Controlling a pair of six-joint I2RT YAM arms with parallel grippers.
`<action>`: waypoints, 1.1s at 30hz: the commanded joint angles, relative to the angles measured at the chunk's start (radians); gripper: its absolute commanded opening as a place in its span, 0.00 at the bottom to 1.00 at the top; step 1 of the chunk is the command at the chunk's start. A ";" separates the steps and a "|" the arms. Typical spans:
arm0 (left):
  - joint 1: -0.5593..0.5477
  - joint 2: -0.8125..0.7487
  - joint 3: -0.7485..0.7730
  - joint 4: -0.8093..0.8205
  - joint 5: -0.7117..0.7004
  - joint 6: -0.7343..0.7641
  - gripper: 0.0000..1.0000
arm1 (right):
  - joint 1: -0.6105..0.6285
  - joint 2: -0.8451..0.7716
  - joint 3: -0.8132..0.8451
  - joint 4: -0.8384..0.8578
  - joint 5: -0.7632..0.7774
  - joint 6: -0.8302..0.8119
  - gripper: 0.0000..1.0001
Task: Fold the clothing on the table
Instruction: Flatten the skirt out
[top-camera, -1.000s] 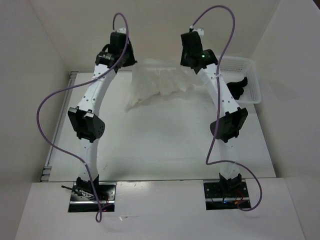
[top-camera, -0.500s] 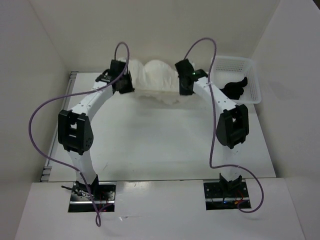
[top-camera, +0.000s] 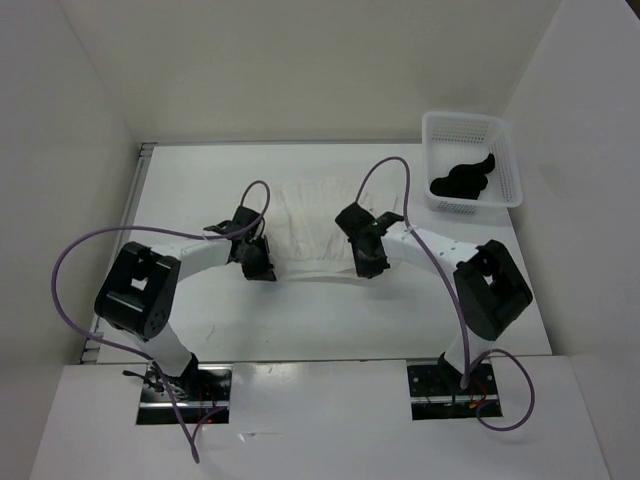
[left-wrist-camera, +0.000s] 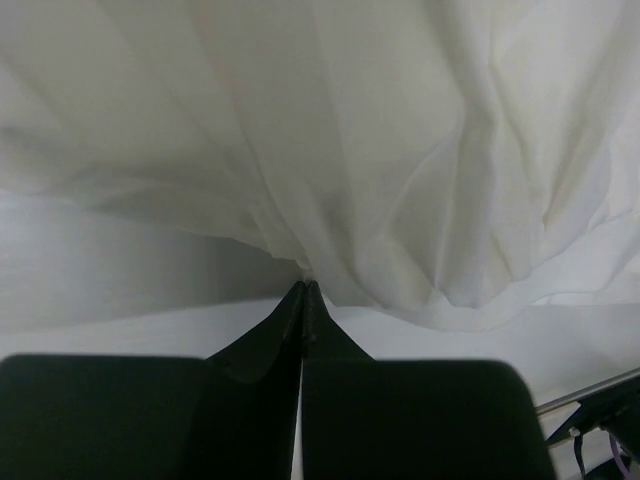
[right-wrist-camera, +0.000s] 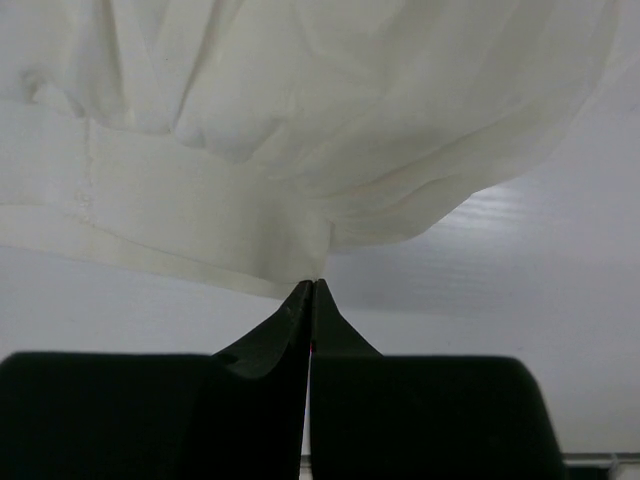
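Observation:
I should open my left fingers, pinching just a sliver of the clothing's near edge, and grab more at the waistband's corner (left-wrist-camera: 332, 274).
The white wrinkled clothing (top-camera: 310, 228) lies spread on the table (top-camera: 320, 315) between my two arms. My left gripper (top-camera: 262, 272) is shut on its near left edge; the left wrist view has the black fingertips (left-wrist-camera: 303, 290) pinched together on the clothing (left-wrist-camera: 400, 160). My right gripper (top-camera: 370, 268) is shut on the near right edge. There the fingertips (right-wrist-camera: 312, 288) meet at the hem of the clothing (right-wrist-camera: 200, 200). Both grippers are low, close to the table top.
A white mesh basket (top-camera: 496, 128) stands at the back right with a small black cloth item (top-camera: 462, 180) inside. The table's metal edge strip (top-camera: 118, 250) runs along the left side. White walls enclose the back and sides.
Both arms have swung down and toward the near side, drawing the clothing from high at the back down onto the middle of the table. Both grippers stayed shut on it.

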 joint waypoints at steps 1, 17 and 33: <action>-0.034 -0.052 -0.047 0.010 0.017 -0.038 0.00 | 0.048 -0.032 -0.057 -0.010 -0.021 0.073 0.00; -0.045 -0.383 -0.065 -0.183 -0.020 -0.038 0.61 | 0.097 -0.160 0.087 -0.194 -0.037 0.123 0.36; 0.020 -0.693 -0.324 0.086 0.111 -0.297 0.87 | -0.164 -0.449 -0.218 0.141 -0.328 0.385 0.48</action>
